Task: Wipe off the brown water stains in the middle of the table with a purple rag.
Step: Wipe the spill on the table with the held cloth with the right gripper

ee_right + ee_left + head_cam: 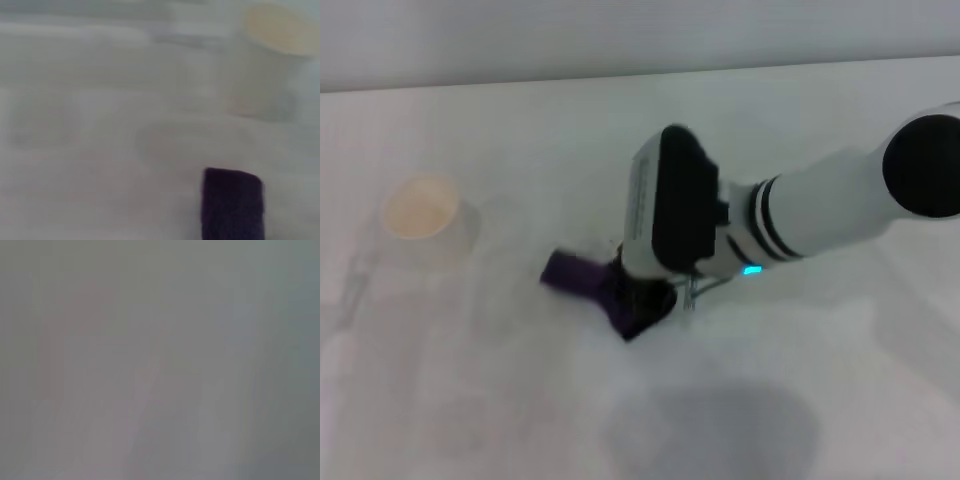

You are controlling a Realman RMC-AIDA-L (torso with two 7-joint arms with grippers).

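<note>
The robot's right gripper needs to release the purple rag, now held against the table's middle, on the white table (757, 213) beneath the black rings of its arm.
The purple rag (576, 272) lies on the white table (470, 400) near its middle, one end sticking out to the left from under my right gripper (645, 300). The gripper points down onto the table and holds the rag's other end against the surface; its fingers are mostly hidden by the wrist housing. The rag's free end also shows in the right wrist view (232, 202). No brown water stain shows in any view; the spot under the rag and gripper is hidden. My left gripper is out of view; the left wrist view shows only blank grey.
A cream paper cup (420, 208) stands at the left of the table, apart from the rag; it also shows in the right wrist view (280, 30). A grey shadow (710, 430) lies in front of the gripper. The table's far edge (620, 75) meets the wall.
</note>
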